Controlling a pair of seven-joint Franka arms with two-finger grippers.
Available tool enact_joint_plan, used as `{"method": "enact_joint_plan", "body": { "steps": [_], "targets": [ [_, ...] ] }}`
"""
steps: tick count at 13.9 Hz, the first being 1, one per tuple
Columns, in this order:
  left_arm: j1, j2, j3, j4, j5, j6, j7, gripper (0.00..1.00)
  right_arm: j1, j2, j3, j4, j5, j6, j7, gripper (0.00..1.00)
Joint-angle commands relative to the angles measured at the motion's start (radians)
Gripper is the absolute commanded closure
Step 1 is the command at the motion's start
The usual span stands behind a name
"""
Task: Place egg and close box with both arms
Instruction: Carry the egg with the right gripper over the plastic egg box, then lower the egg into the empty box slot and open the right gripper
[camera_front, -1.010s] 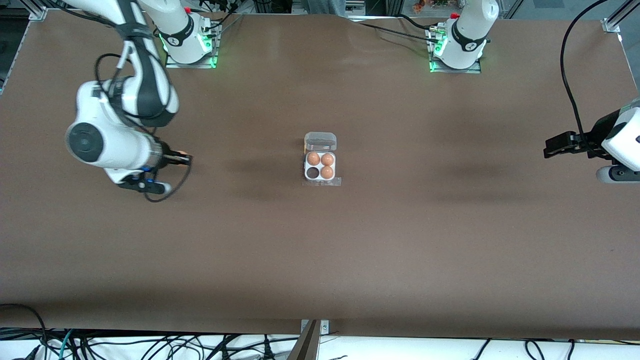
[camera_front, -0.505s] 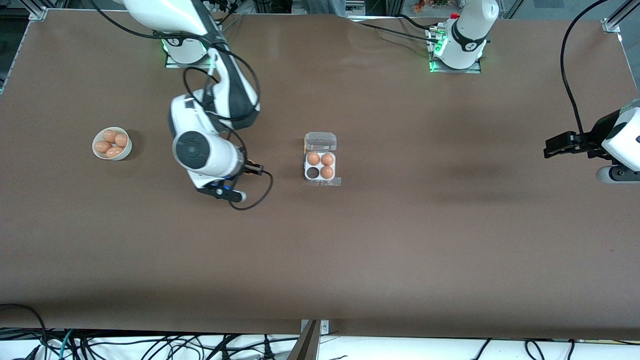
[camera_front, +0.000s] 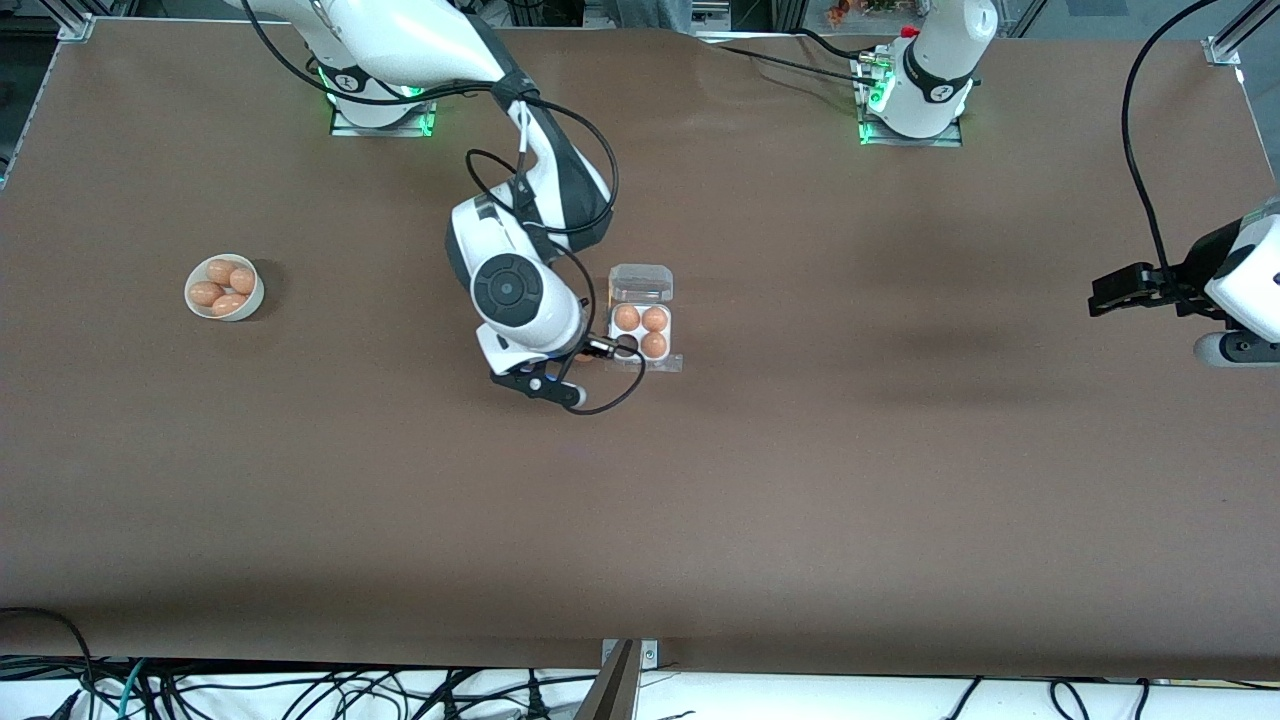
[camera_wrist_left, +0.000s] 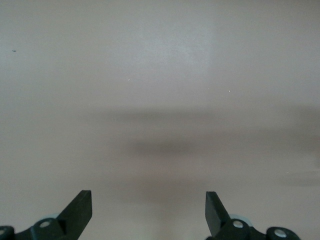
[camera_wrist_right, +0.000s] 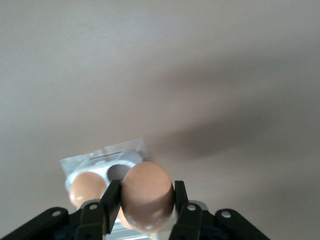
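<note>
The brown egg, now held just above the box's edge, will be set free by my right gripper, which will let go of it in the empty cell of the open box (camera_front: 626, 344) (camera_wrist_right: 119, 172).
The box (camera_front: 612, 331) sits mid-table with its clear lid (camera_front: 641, 283) swung open. Three brown eggs fill its cells and one cell (camera_front: 627, 346) is empty. My right gripper (camera_front: 603, 348) hangs just above the box's edge at the right arm's end, beside the empty cell. In the right wrist view the right gripper (camera_wrist_right: 146, 200) is shut on a brown egg (camera_wrist_right: 147, 194), with the box (camera_wrist_right: 80, 166) just ahead of it. My left gripper (camera_front: 1100, 293) waits open over the table's left-arm end, and nothing lies between its fingers (camera_wrist_left: 80, 207).
A round white bowl (camera_front: 247, 300) holding several brown eggs stands toward the right arm's end of the table. Bare brown tabletop surrounds the box. Cables hang along the table's front edge.
My right arm has swung from over the bowl across the table to the box, carrying the egg. The left arm has not moved.
</note>
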Motion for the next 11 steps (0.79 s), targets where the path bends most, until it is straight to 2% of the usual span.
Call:
{"method": "enact_joint_plan", "body": {
  "steps": [1,4,11],
  "targets": [
    [0.006,0.006,-0.002,0.022,0.002,-0.015,0.017,0.0,-0.009,0.029,0.047,0.031,0.017,0.043,0.044,0.6],
    [0.008,0.004,-0.002,0.022,0.002,-0.015,0.017,0.0,-0.01,0.047,0.08,0.031,0.017,0.094,0.052,0.6],
    [0.008,0.006,-0.002,0.024,0.002,-0.015,0.017,0.0,-0.009,0.069,0.102,0.031,0.046,0.096,0.066,0.6]
  ]
}}
